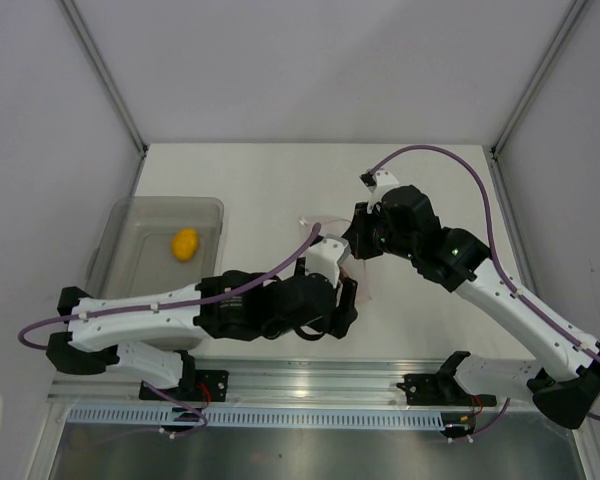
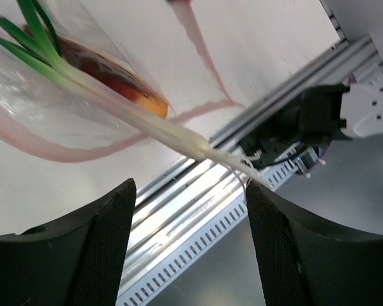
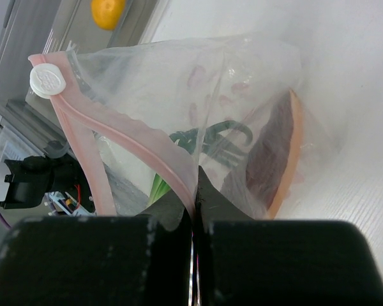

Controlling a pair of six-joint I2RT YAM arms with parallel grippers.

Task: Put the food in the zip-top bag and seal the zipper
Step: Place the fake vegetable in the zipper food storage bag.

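Observation:
The white end of the green onion sticks out past the bag's opening, so I need to first pinch its roots (image 2: 236,163) with my left gripper and push the onion deeper inside.
The clear zip-top bag (image 3: 198,83) hangs with its mouth open; in the top view it (image 1: 313,232) sits between the two grippers. My right gripper (image 3: 195,172) is shut on its pink zipper strip (image 3: 137,137), far from the white slider tab (image 3: 48,81). Inside lie a dark red-orange piece (image 3: 277,153) and green stems (image 3: 214,137). My left gripper (image 2: 190,191) is open and empty just below the bag. A green onion (image 2: 115,95) pokes out of the mouth, its white end by my left fingertip (image 2: 258,191). A yellow lemon (image 1: 184,243) lies in the bin.
The translucent grey bin (image 1: 120,225) stands at the left, behind the left arm. An aluminium rail (image 1: 320,375) and the arm bases run along the near edge. Grey walls enclose the table at the back and sides.

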